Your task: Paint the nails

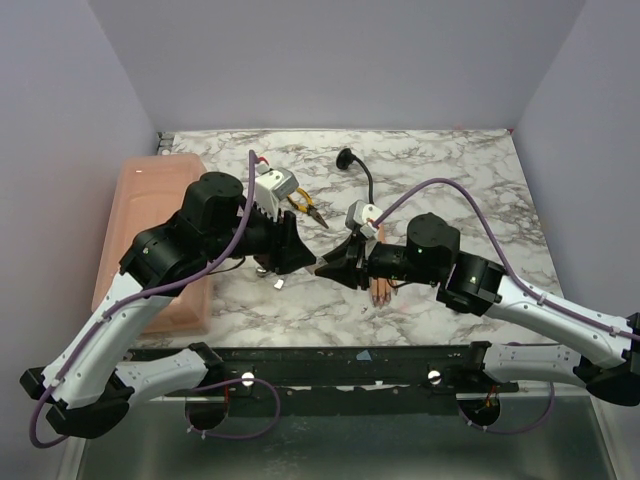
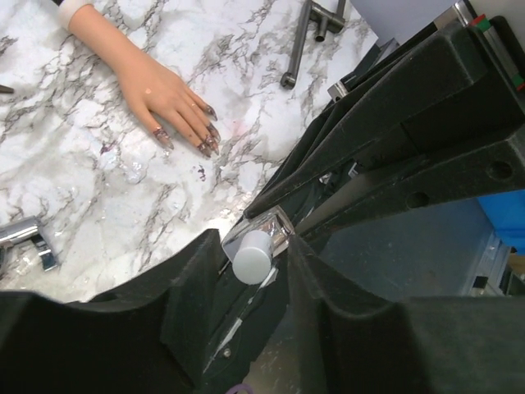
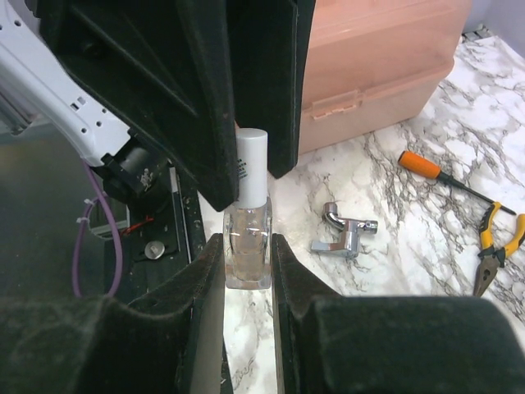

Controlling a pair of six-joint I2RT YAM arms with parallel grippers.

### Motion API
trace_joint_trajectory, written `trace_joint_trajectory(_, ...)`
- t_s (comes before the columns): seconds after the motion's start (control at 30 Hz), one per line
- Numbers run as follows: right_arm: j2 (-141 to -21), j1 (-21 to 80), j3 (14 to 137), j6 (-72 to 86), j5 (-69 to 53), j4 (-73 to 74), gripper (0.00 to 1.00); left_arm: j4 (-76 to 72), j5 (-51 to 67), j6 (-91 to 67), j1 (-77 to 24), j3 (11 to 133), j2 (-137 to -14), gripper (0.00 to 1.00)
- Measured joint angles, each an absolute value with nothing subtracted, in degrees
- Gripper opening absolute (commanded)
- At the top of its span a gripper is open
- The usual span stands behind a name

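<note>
The bottle is in my right gripper and the mannequin hand lies under my right gripper, so my left gripper will take the bottle's glass body (image 3: 248,245).
A clear nail polish bottle (image 3: 248,250) with a white cap (image 3: 252,164) is held upright in my right gripper. My right gripper (image 3: 248,246) is shut on the glass body. My left gripper (image 2: 253,238) is closing around the cap (image 2: 253,256), its fingers (image 3: 205,123) not yet pressing the sides. In the top view the two grippers, left (image 1: 300,262) and right (image 1: 337,266), meet nose to nose at the table's middle and hide the bottle. The flesh-coloured mannequin hand (image 2: 152,86) lies flat, its dark purplish nails (image 2: 207,141) showing; it lies under the right gripper (image 1: 381,289).
A pink plastic box (image 1: 150,235) fills the left side (image 3: 377,74). Yellow pliers (image 1: 305,208) and an orange-handled screwdriver (image 3: 422,167) lie behind. A chrome faucet part (image 3: 344,234) lies near the bottle. A metal T-shaped tool (image 2: 316,33) and a black cable (image 1: 352,165) lie on the marble.
</note>
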State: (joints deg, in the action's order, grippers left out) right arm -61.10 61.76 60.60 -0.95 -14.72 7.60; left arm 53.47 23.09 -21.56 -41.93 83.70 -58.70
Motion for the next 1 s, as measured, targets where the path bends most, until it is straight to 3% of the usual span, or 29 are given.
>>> trace_joint_trajectory(0.17,-61.1,61.8,60.6,-1.0,-15.2,7.1,0.01,51.1,24.8,-21.2,-41.9,82.2,-58.5,0.01)
trace_joint_trajectory(0.73,-58.6,61.8,60.7,1.8,-21.4,7.0,0.01,46.6,38.6,-10.9,-41.2,80.2,-55.5,0.0)
trace_joint_trajectory(0.87,-58.4,61.8,60.8,2.5,-22.9,7.1,0.01,46.6,41.2,-8.5,-41.2,80.2,-55.5,0.15)
trace_joint_trajectory(0.93,-58.4,61.8,60.8,2.8,-23.5,7.2,0.01,46.6,42.0,-7.7,-41.2,80.2,-55.5,0.42)
trace_joint_trajectory(1.0,-58.4,61.8,60.9,3.0,-24.0,7.2,0.01,46.3,42.9,-6.7,-41.2,80.2,-55.4,0.62)
